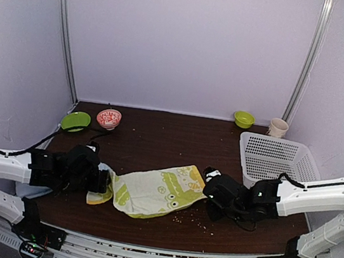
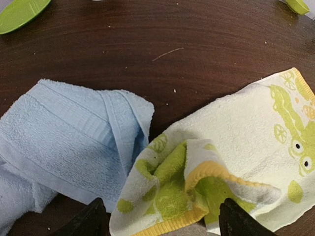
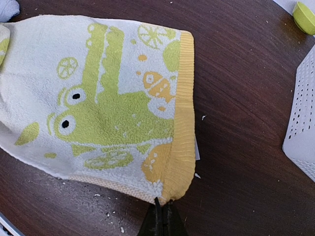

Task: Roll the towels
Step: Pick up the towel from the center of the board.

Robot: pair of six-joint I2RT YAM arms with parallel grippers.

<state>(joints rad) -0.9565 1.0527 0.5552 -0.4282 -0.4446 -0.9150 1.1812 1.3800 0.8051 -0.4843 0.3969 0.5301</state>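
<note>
The green towel's end is folded over itself, so the robot's left gripper should pinch its loose corner (image 2: pixel 267 192), and both grippers should lift the towel open before rolling.
The lime-green and cream towel (image 1: pixel 156 192) lies spread out in the middle of the table, between both grippers. My right gripper (image 3: pixel 162 210) is shut on its near yellow-edged corner (image 3: pixel 172 189); in the top view this gripper (image 1: pixel 209 195) is at the towel's right end. My left gripper (image 2: pixel 162 219) is open, its fingers (image 2: pixel 92 219) wide apart on either side of the towel's crumpled left corner (image 2: pixel 197 182). The pale blue towel (image 2: pixel 64 142) lies bunched just left of the green one. My left arm mostly hides it in the top view.
A white perforated basket (image 1: pixel 276 160) stands at the right. A green bowl (image 1: pixel 244 118) and a cup (image 1: pixel 278 127) are at the back right. A green plate (image 1: pixel 76 120) and a red patterned bowl (image 1: pixel 109 118) are at the back left. Crumbs dot the front of the table.
</note>
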